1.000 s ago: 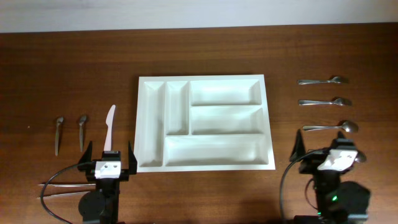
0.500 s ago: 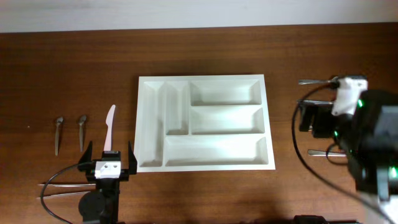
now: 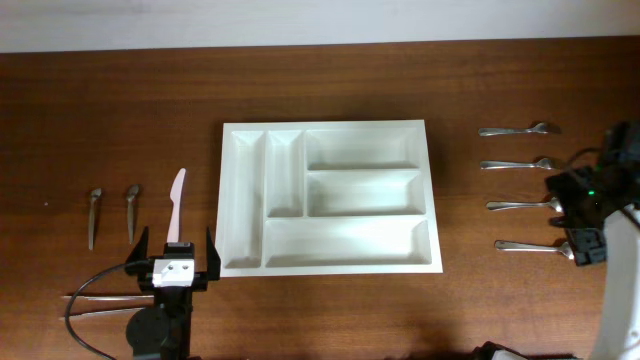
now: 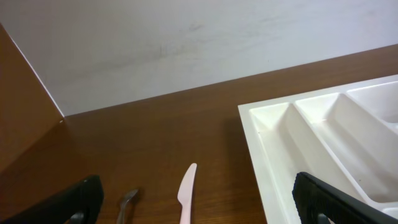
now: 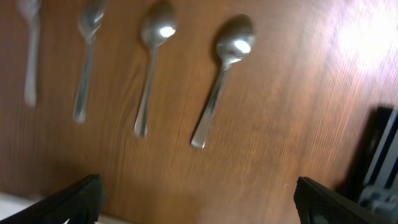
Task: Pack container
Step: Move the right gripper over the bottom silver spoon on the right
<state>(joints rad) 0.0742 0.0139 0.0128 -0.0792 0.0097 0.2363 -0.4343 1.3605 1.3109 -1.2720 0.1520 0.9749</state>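
I should next move my right gripper to the nearest metal spoon in the column and close it on the spoon's handle (image 3: 545, 248) (image 5: 217, 88), just below its bowl.
The container (image 3: 232, 200), a large white five-compartment tray, lies mid-table with nothing in it; its left compartments show in the left wrist view (image 4: 267, 143). Several metal spoons lie in a column right of it, the nearest two (image 3: 520, 205) (image 3: 525, 245) beside my right gripper (image 3: 580, 215). The right wrist view shows the spoons (image 5: 224, 74) (image 5: 152, 68) from above, between and beyond my open, empty right fingers (image 5: 199, 208). My left gripper (image 3: 172, 262) is open and empty at the tray's front left corner. A pale pink knife (image 3: 177, 205) (image 4: 185, 199) lies just ahead of it.
Two small dark-handled spoons (image 3: 95, 215) (image 3: 132, 210) lie left of the knife; one shows in the left wrist view (image 4: 127, 202). Thin long metal pieces (image 3: 100, 297) lie at the front left by the left arm's cable. A pale wall (image 4: 186, 43) backs the table.
My right arm left its front rest spot, swung out over the far spoons, and now hovers at the right edge beside the near spoons. A fourth spoon is uncovered. The left arm is still.
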